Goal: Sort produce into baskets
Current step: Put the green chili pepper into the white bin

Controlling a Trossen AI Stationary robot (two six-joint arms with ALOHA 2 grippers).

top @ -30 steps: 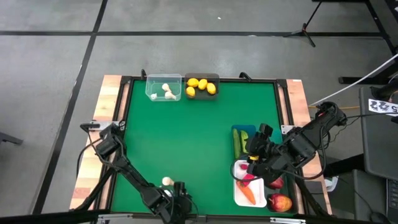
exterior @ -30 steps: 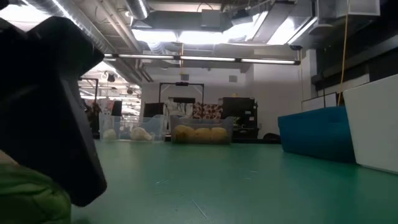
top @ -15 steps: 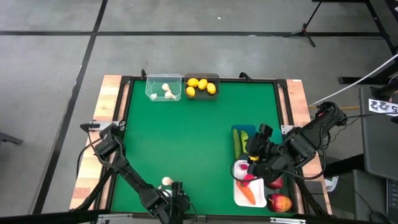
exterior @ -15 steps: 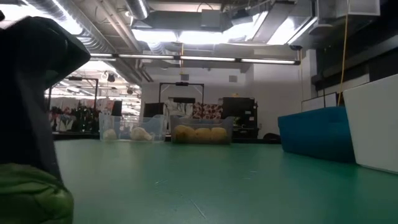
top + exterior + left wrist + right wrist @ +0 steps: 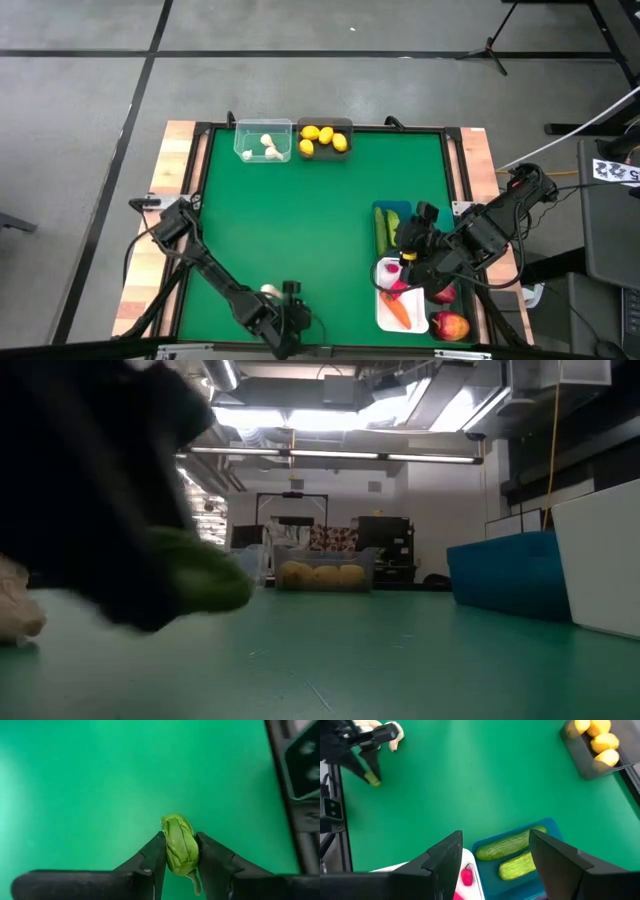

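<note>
The robot's left gripper should release the green piece, now at the table's near edge, inside the white basket's end (image 5: 395,269) beside the blue basket.
My left gripper (image 5: 288,325) is at the table's near edge, shut on a small green vegetable piece (image 5: 180,845), which also shows in the low view (image 5: 200,575) and the right wrist view (image 5: 372,780). A white bulb (image 5: 268,291) lies on the mat just beside it. My right gripper (image 5: 410,250) is open and empty above the blue basket (image 5: 392,208), which holds two green cucumbers (image 5: 510,845). The clear basket (image 5: 263,141) holds white bulbs. The dark grey basket (image 5: 325,139) holds lemons. The white basket (image 5: 383,310) holds a carrot and red pieces. My left gripper pinches the green piece by its two long sides (image 5: 172,851) between the two fingertips (image 5: 156,855), near its stem end. The fingers point down at the mat. The piece's rounded end sticks out past the fingertips, and the low view shows it clear of the mat.
Red apples (image 5: 452,326) lie at the near right corner beside the white basket. The green mat (image 5: 300,220) between the far baskets and my left gripper is bare. A black frame (image 5: 300,765) runs along the table's near edge by my left gripper.
My left gripper has risen from the mat and shifted a little toward the table's right edge, carrying the green piece. The piece lay on the mat at the near edge and now hangs lifted clear between the fingers.
</note>
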